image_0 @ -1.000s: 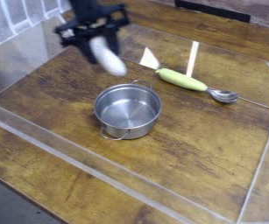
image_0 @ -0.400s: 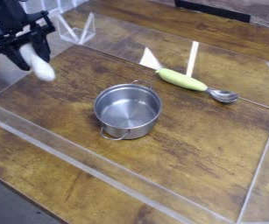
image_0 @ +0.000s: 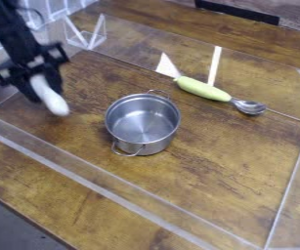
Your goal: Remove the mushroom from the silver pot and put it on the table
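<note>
I will release the mushroom on the bare wood (image_0: 37, 86) beside the clear acrylic side nearest my arm.
My gripper (image_0: 37, 78) hangs over the left part of the table (image_0: 204, 176), to the left of the silver pot (image_0: 142, 122). It is shut on the mushroom (image_0: 51, 100), whose white stem sticks out below the dark fingers, low over the wood. The image is blurred there and the cap does not show. I cannot tell whether the mushroom touches the table. The pot stands upright near the middle, and its inside is bare.
A metal spoon with a yellow-green handle lies behind the pot on the right. Clear acrylic walls (image_0: 139, 200) edge the table at the front, left and right.
The gripper, with the mushroom in it, has swung from behind the pot to the far left, then come down lower and slightly toward the pot. The pot has not moved.
</note>
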You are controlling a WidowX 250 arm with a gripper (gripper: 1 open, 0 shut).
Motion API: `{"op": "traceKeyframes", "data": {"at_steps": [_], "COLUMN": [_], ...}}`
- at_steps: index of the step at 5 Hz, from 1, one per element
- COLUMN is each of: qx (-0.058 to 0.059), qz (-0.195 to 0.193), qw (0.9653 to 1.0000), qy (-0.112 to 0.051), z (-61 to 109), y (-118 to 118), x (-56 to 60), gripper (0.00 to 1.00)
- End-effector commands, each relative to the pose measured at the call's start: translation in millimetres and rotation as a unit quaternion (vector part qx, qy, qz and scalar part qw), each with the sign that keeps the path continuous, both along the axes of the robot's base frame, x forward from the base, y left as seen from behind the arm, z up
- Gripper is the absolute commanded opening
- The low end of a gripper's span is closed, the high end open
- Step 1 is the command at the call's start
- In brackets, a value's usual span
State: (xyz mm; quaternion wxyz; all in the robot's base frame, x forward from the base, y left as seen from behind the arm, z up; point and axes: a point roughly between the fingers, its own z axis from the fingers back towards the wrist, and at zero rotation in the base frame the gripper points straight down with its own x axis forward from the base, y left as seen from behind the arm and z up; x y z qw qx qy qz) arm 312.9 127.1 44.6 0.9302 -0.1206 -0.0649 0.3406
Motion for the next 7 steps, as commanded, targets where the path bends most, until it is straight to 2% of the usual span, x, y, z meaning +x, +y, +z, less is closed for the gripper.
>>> {"op": "traceKeyframes", "data": {"at_steps": [1, 3, 5, 6, 7], "qx": [0.010, 0.009, 0.010, 0.009, 0.009], "qz": [-0.013, -0.032, -0.024, 0.018, 0.058], "qw": [0.9998, 0.9994, 0.9995, 0.9995, 0.9976], "qy": [-0.011, 0.002, 0.015, 0.024, 0.036], "z": [-0.5, -0.2, 5.5, 7.4, 6.7], "y": [-4.0, -7.7, 17.5, 31.9, 45.1], "x": [9.2, 15.4, 21.1, 23.1, 24.1], "gripper": [0.00, 0.00, 0.00, 0.00, 0.00]}}
